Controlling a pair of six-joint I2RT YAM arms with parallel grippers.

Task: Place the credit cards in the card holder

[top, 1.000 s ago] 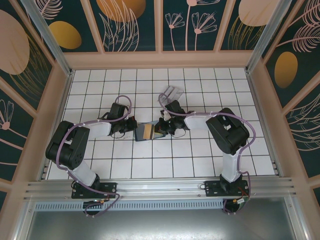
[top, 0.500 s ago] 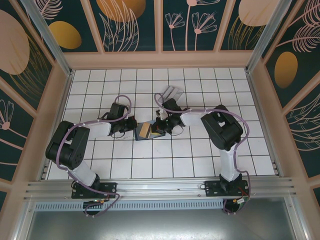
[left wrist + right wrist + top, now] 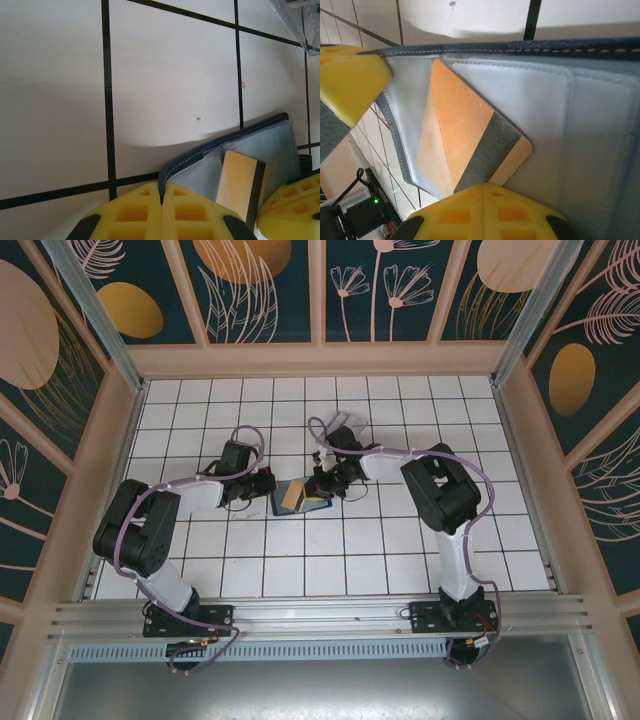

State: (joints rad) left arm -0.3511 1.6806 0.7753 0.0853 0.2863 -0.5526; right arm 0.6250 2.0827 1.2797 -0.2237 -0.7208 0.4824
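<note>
The credit card sits at a slant in the wallet's pocket, so the robot's right gripper will open, grab the card's striped end (image 3: 491,152) and straighten the card before pushing it in.
A tan-gold credit card (image 3: 465,135) with a dark stripe sticks halfway out of a pocket of an open dark blue wallet (image 3: 580,125). My right gripper (image 3: 484,186) is shut on the card's free corner. My left gripper (image 3: 162,189) is shut on the wallet's stitched edge (image 3: 200,152), and the same card (image 3: 240,182) lies just to its right. From above, the wallet (image 3: 305,502) lies mid-table between the left gripper (image 3: 268,486) and the right gripper (image 3: 322,486). The clear card holder (image 3: 352,421) stands behind them, partly hidden by the right arm; one corner (image 3: 300,25) shows in the left wrist view.
White tiled floor (image 3: 400,540) with black grid lines spreads around the wallet, with open tiles in front and to both sides. Patterned walls enclose the table on three sides. The right arm's elbow (image 3: 440,495) hangs over the right half.
The right arm has swung left and toward the back, its wrist now nearer the card holder. The wallet with the tan card has turned slightly. Both grippers stayed shut.
</note>
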